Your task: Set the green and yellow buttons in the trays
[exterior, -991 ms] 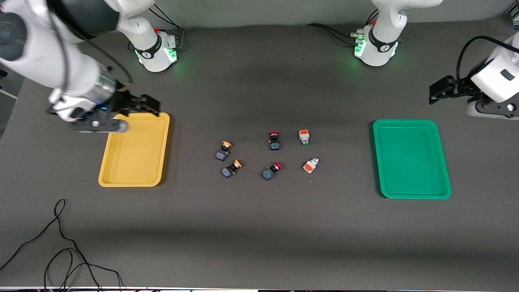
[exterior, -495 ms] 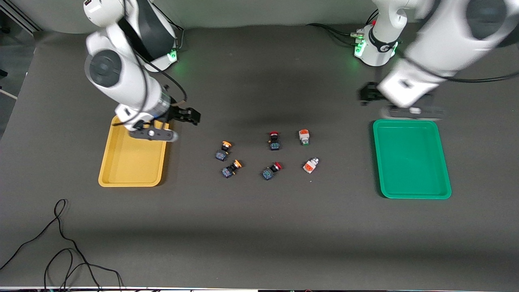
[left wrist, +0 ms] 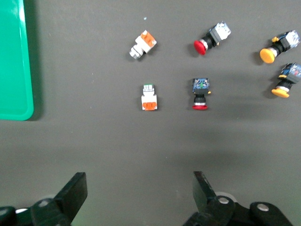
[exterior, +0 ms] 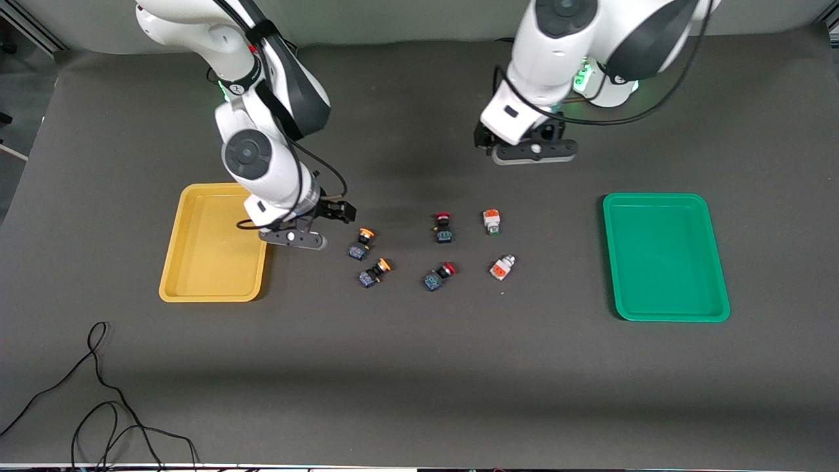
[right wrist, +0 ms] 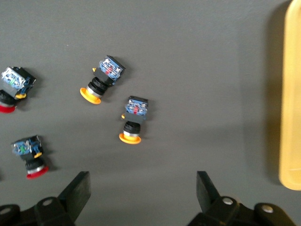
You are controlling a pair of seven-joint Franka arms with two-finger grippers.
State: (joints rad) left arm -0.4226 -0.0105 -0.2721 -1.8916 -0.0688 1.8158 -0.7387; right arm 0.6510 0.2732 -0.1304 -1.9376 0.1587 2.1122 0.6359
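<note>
My right gripper is to close next on the black middle [exterior: 362,244] [right wrist: 133,121] of the yellow button that lies closer to the yellow tray.
Two yellow buttons [exterior: 361,242] [exterior: 375,272] and two white and orange buttons [exterior: 491,221] [exterior: 502,267] lie on the table's middle, between the yellow tray [exterior: 210,269] and the green tray [exterior: 662,269]. My right gripper [exterior: 338,211] is open and empty, in the air above the table near the yellow buttons [right wrist: 103,79] [right wrist: 134,119]. It shows open in its wrist view [right wrist: 143,190]. My left gripper [exterior: 482,139] is open and empty in the air, over bare table near the white and orange buttons [left wrist: 149,98] [left wrist: 142,44]. It shows open in its wrist view [left wrist: 139,193], with the green tray [left wrist: 14,61] at the edge.
Two red-capped switches [exterior: 444,227] [exterior: 438,276] lie between the yellow buttons and the white and orange buttons. A black cable [exterior: 98,393] loops on the table near the front camera, at the right arm's end. Both trays hold nothing.
Both arms have swung in from the table's ends toward the middle. The right gripper left the yellow tray for the yellow buttons; the left gripper moved from the green tray's end toward the white and orange buttons.
</note>
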